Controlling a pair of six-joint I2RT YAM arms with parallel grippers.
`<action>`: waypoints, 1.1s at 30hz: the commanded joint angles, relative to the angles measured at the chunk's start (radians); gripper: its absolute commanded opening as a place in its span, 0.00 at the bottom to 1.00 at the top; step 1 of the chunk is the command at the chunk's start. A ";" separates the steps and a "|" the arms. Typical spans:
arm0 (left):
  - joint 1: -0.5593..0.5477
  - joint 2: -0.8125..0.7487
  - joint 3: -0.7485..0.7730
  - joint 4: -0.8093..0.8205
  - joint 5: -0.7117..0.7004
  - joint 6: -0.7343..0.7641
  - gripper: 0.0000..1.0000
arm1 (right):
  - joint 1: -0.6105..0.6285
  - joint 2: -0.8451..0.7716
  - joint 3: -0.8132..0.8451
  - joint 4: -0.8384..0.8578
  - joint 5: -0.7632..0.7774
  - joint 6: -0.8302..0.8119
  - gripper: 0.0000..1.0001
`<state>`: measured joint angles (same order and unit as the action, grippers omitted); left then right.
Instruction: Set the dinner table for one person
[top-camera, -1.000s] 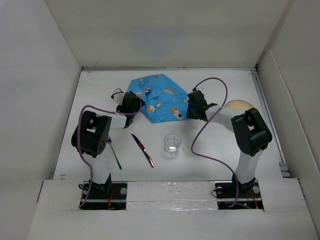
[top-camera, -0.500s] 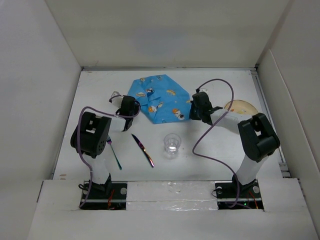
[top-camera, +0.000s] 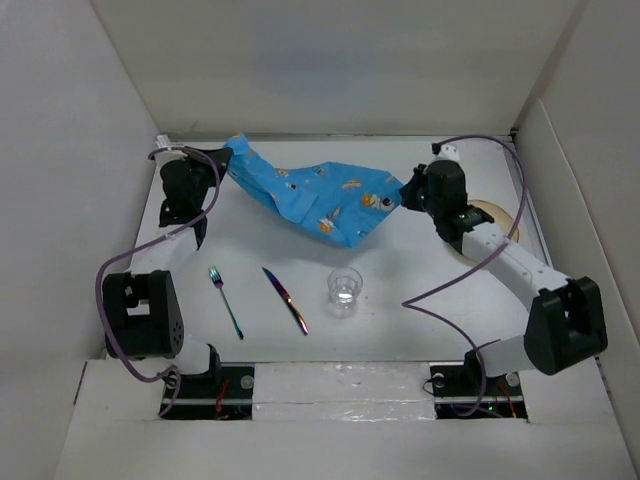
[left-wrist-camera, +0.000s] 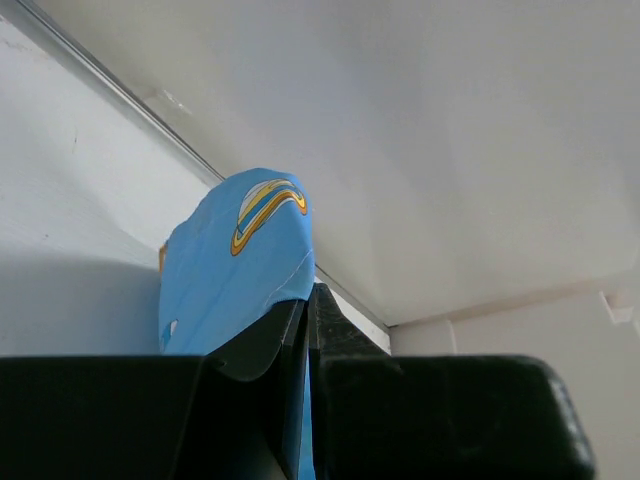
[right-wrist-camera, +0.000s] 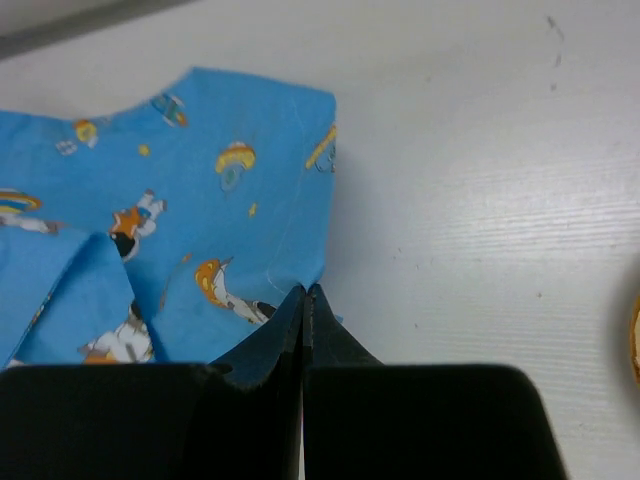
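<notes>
Next, I lay the cloth down, as it hangs at a slant with a fold across its middle, and take its near edge (top-camera: 317, 232) with my left gripper before spreading it.
A blue cartoon-print cloth (top-camera: 320, 195) hangs stretched between my two grippers above the back of the white dinner table (top-camera: 420, 290). My left gripper (top-camera: 226, 158) is shut on the cloth's left corner (left-wrist-camera: 245, 255) near the back left wall. My right gripper (top-camera: 405, 195) is shut on the cloth's right corner (right-wrist-camera: 270, 250). The cloth sags in the middle, its lower edge near the table. A fork (top-camera: 226, 301), a knife (top-camera: 286, 299) and a clear glass (top-camera: 345, 290) lie on the table in front. A beige patterned plate (top-camera: 492, 214) shows partly behind the right arm.
Upright white panels (top-camera: 90, 200) close in the table on the left, back and right. The right arm's purple cable (top-camera: 455, 270) loops over the table's right half. The arm bases (top-camera: 340, 385) stand at the near edge.
Both grippers have lifted the cloth off the table and moved apart, the left toward the back left corner and the right toward the back right. The left gripper has shut on the cloth.
</notes>
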<state>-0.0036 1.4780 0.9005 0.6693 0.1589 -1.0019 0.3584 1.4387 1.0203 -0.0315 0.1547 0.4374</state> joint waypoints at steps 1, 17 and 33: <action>0.068 -0.054 -0.023 0.078 0.203 -0.047 0.00 | -0.016 -0.087 -0.003 0.051 -0.023 -0.008 0.00; 0.137 0.240 0.492 0.227 0.557 -0.329 0.00 | -0.140 -0.064 0.532 -0.087 -0.257 -0.023 0.00; 0.135 0.032 -0.103 -0.063 0.075 -0.023 0.84 | -0.124 -0.167 -0.143 0.050 -0.201 0.034 0.00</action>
<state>0.2089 1.5875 0.7979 0.6430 0.3847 -1.1564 0.2420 1.2819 0.8989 0.0128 -0.0925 0.4614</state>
